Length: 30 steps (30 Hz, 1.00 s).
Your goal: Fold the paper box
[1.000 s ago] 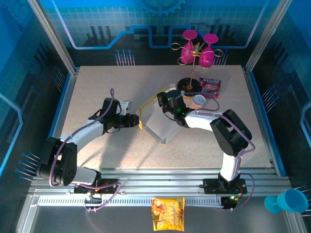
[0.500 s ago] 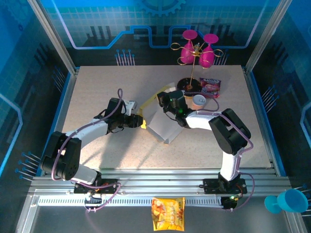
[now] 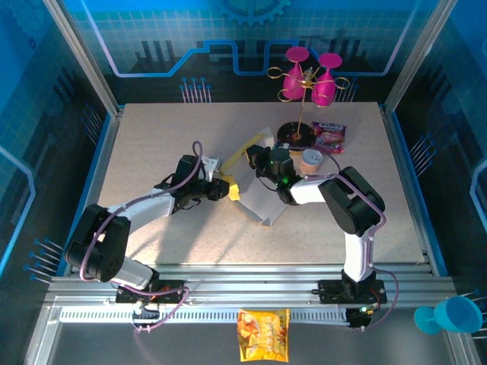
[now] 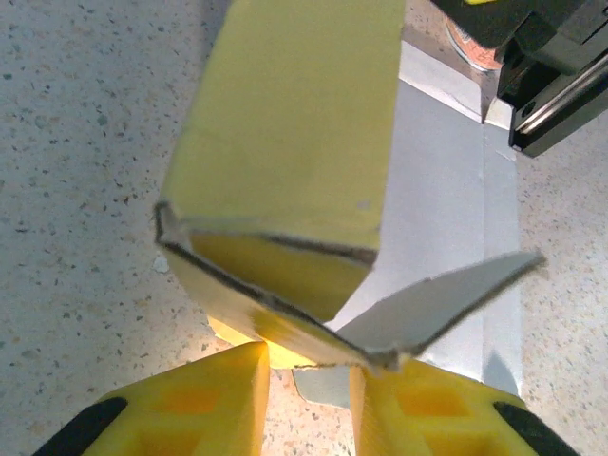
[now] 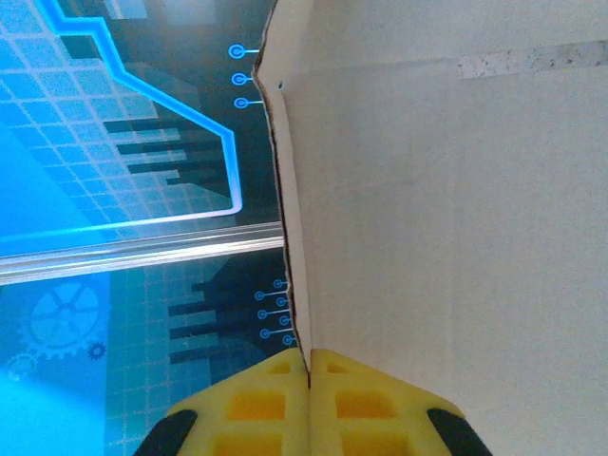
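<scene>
My left gripper should pinch the flap's folded corner (image 4: 274, 302) before both grippers swing the flap back, because the raised yellow flap is slanted and only my right gripper holds it.
The paper box (image 3: 262, 205) lies mid-table, its white inside facing up and a golden-yellow flap (image 3: 245, 150) raised at the back. My left gripper (image 3: 230, 190) sits at the box's left corner. In the left wrist view its yellow fingers (image 4: 214, 404) stand a little apart, and the folded yellow corner of the box (image 4: 294, 123) lies across their tips; bare table shows in the gap at the left gripper (image 4: 309, 378). My right gripper (image 3: 264, 161) is at the box's far edge. It (image 5: 309, 366) is shut on the edge of a white panel (image 5: 446, 237) that stands upright.
Behind the box stand a gold rack with pink glasses (image 3: 308, 76), a pink packet (image 3: 329, 134) and a small tan cup (image 3: 310, 158). An orange snack bag (image 3: 263, 334) lies on the front rail. A blue cup (image 3: 449, 313) sits at the near right.
My left gripper has moved right, up against the box's corner, and its jaws have narrowed. The box has been pushed right and folded tighter. The right gripper keeps its grip.
</scene>
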Each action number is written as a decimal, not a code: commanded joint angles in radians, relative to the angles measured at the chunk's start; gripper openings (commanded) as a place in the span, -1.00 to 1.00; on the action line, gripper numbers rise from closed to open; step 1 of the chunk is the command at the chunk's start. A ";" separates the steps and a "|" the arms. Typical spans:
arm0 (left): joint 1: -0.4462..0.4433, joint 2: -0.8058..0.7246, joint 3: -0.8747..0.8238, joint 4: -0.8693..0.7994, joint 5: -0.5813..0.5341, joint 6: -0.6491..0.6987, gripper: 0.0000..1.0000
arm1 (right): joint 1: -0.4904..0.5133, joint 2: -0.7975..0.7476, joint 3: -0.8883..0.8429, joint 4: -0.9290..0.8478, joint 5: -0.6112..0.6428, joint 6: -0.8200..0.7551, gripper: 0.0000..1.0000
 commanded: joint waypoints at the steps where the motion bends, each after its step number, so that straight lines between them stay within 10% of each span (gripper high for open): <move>1: -0.028 0.018 -0.007 0.054 -0.104 -0.036 -0.44 | -0.013 0.030 -0.034 0.107 -0.016 -0.015 -1.00; 16: -0.118 0.061 0.002 0.076 -0.391 -0.152 -0.06 | -0.024 0.003 -0.097 0.131 -0.003 0.007 -1.00; 30: -0.179 0.113 0.037 0.047 -0.581 -0.250 -0.34 | -0.023 0.017 -0.090 0.162 0.006 0.043 -1.00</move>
